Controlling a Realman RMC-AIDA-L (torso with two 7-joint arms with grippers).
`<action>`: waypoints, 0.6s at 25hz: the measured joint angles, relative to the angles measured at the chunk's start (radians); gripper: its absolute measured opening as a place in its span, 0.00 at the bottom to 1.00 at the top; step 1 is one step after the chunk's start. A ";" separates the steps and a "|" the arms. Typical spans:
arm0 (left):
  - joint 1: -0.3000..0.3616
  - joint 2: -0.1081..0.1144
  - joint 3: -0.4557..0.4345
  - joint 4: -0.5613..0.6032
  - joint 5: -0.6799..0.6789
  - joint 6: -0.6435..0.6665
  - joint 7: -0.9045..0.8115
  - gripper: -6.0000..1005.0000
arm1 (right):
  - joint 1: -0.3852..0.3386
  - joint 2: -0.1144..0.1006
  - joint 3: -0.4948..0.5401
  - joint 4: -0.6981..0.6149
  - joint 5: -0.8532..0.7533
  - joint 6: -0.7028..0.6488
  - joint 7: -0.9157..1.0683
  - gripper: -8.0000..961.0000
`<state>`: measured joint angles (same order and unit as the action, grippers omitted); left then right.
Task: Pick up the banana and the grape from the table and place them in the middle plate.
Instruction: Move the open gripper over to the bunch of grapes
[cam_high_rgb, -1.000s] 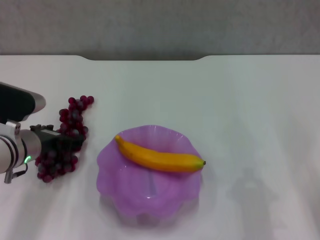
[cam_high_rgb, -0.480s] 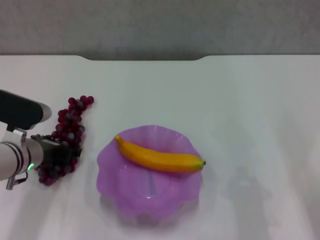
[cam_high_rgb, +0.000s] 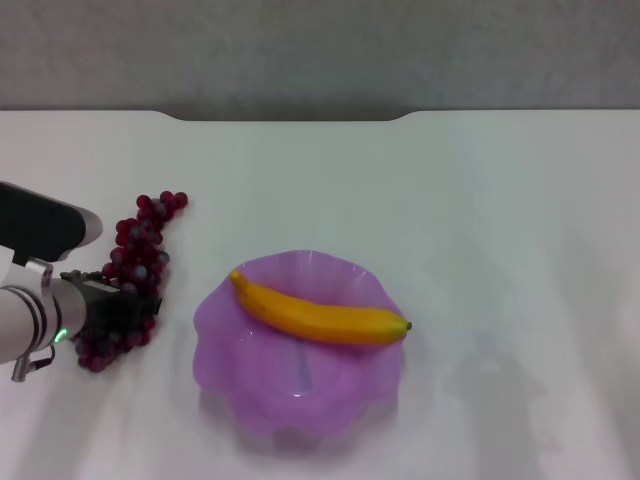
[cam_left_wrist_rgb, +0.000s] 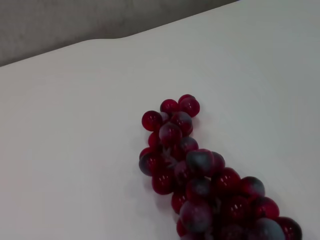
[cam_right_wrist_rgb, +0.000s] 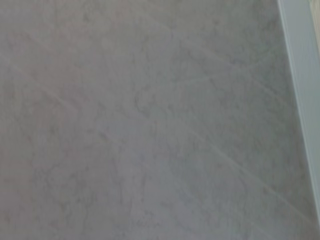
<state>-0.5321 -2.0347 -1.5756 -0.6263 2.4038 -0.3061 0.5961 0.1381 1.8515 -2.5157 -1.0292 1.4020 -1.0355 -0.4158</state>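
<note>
My left gripper is resting open toward the near end of the grape, so next I need to close it on the grape (cam_high_rgb: 136, 264) before I lift.
The grape (cam_high_rgb: 140, 243), a long dark red-purple bunch, lies on the white table (cam_high_rgb: 480, 200) at the left; the left wrist view shows the grape (cam_left_wrist_rgb: 200, 170) close up. My left gripper (cam_high_rgb: 115, 308) is down at the near end of the bunch, its dark tip over the lowest berries. The banana (cam_high_rgb: 320, 315) lies across the purple scalloped middle plate (cam_high_rgb: 300, 395) in the centre. My right arm is out of the head view, and its wrist camera shows only a plain grey surface.
The table's grey back edge (cam_high_rgb: 290, 115) runs along the far side. White tabletop lies to the right of the plate.
My left gripper has come down and a little toward the near side along the bunch. The lower berries shifted slightly with it. Banana and plate have not moved.
</note>
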 joint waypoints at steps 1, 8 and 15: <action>0.000 0.000 0.000 0.000 0.000 -0.001 0.000 0.85 | 0.000 0.000 0.000 0.000 0.000 0.000 0.000 0.01; 0.000 0.001 0.004 -0.001 0.000 -0.007 0.000 0.81 | 0.000 0.000 0.000 0.000 0.000 0.000 0.000 0.01; 0.001 0.002 -0.001 -0.002 0.000 -0.011 0.000 0.73 | 0.000 0.000 0.000 0.000 0.000 0.000 0.000 0.01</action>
<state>-0.5312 -2.0323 -1.5761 -0.6279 2.4037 -0.3170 0.5957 0.1380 1.8515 -2.5156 -1.0292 1.4020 -1.0355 -0.4158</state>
